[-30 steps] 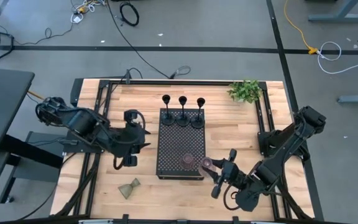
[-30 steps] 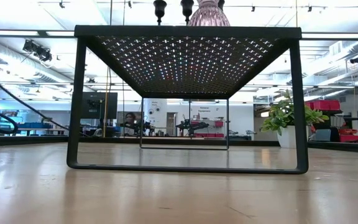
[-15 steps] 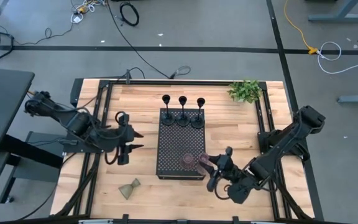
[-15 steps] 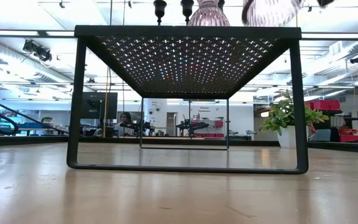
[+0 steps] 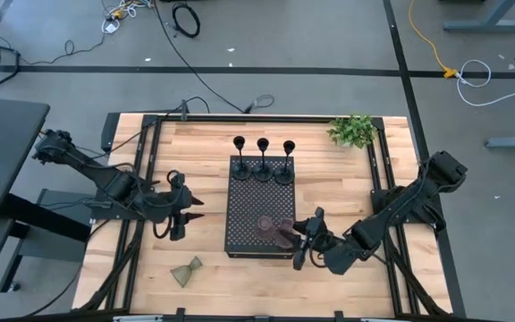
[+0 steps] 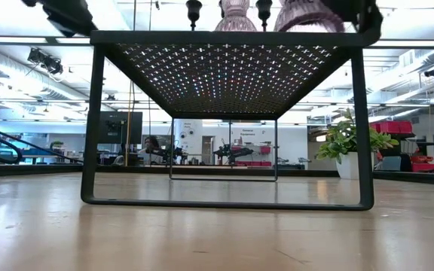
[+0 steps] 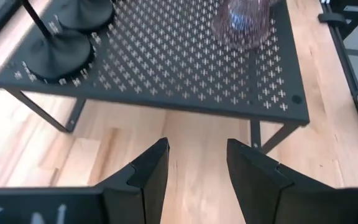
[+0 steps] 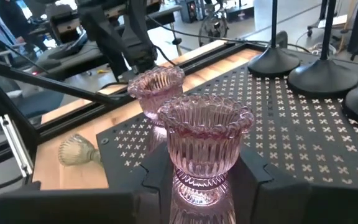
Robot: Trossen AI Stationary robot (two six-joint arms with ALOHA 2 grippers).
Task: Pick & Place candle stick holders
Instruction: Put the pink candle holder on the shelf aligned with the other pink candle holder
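The other pinkish glass holder is on the tray. Next, I put this pinkish glass holder, now over the tray's near corner, down with my right gripper close beside it, on the tray's near end [image 5: 281, 230] [image 8: 192, 198].
Three slim black stem holders [image 5: 263, 167] stand on the far end of the black perforated tray [image 5: 249, 201]. One pinkish glass holder [image 5: 264, 226] stands near the tray's near end. My right gripper [image 5: 295, 243] is shut on the second pinkish glass holder [image 8: 204, 140], beside the first and over the tray's near right corner. The olive-green hourglass holder [image 5: 186, 270] lies on its side on the table, near the front edge left of the tray. My left gripper [image 7: 194, 168] is open and empty, left of the tray and pointing at it. My right gripper pinches the pinkish holder's narrow waist [image 8: 194, 183] between its two fingers [image 8: 154, 177], about midway up the holder. The fingers come about level from the table's near right side. The holder stands upright with its cup up. Whether its foot rests on the tray, I cannot tell.
A small leafy plant [image 5: 353, 131] stands at the table's far right. The tray stands on thin legs [image 7: 42, 112] with open space under it. Bare wood lies left of the tray and along the front edge.
My right gripper has carried the pinkish holder toward the table's left, from beside the tray's right edge to over its near right corner, and the holder has come upright. The other pinkish holder has slid a little left. My left arm has drawn back toward the table's left edge.
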